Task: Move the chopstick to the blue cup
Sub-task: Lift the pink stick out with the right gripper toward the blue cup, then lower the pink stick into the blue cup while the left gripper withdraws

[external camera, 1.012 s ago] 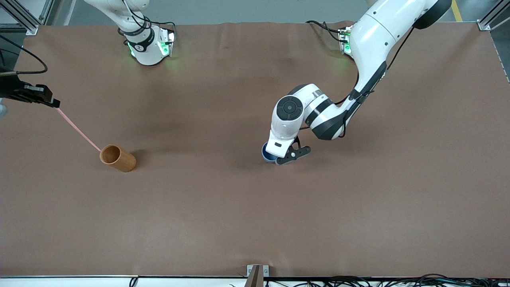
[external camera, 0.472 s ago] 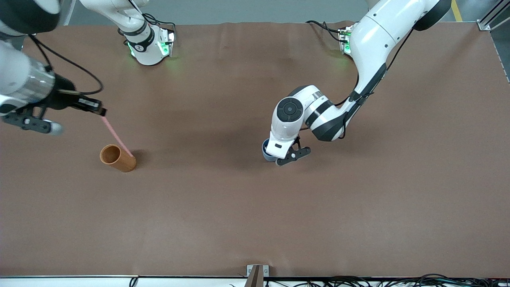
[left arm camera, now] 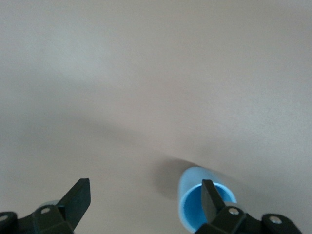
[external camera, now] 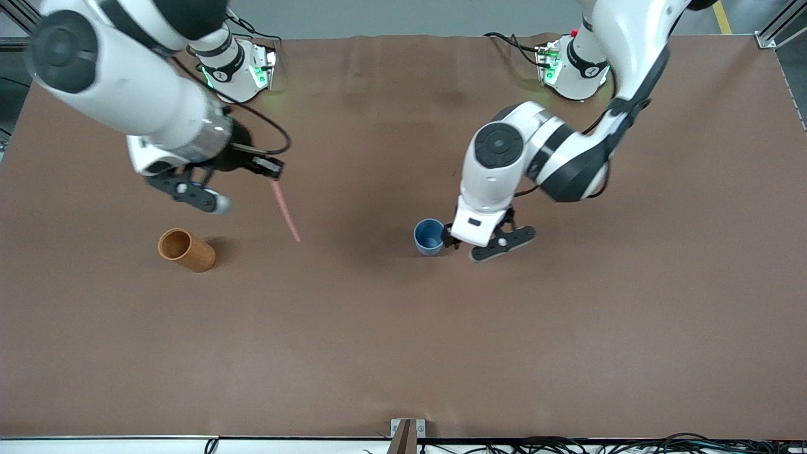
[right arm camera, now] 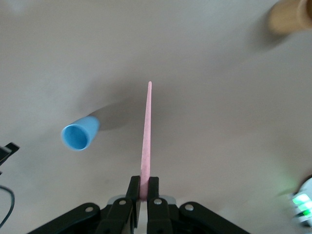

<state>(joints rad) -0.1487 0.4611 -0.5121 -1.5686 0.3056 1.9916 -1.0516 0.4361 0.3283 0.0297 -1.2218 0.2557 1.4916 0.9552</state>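
Observation:
My right gripper should release the pale-pink chopstick inside the blue cup's opening (external camera: pixel 429 241) (right arm camera: pixel 77 137), with the chopstick's upper end sticking out.
My right gripper (external camera: pixel 272 171) is shut on the upper end of the pale-pink chopstick (external camera: pixel 285 213) and holds it in the air, slanting down, over bare table between the two cups. In the right wrist view the fingers (right arm camera: pixel 132 189) pinch the stick (right arm camera: pixel 146 126), and the blue cup (right arm camera: pixel 78 135) lies off to one side of its tip. The blue cup (external camera: pixel 429 236) stands upright on the table. My left gripper (external camera: pixel 468 241) is open and empty, just beside the cup toward the left arm's end. In the left wrist view one finger (left arm camera: pixel 209 197) overlaps the cup (left arm camera: pixel 191 192).
An orange-brown wooden cup (external camera: pixel 186 250) stands toward the right arm's end of the table, about as near the front camera as the blue cup; it also shows in the right wrist view (right arm camera: pixel 292 14). Brown table cover (external camera: pixel 403 340) spreads all round.
My right arm has swung from the table's end toward the middle, carrying the chopstick away from the wooden cup. My left gripper has moved off the blue cup toward the left arm's end.

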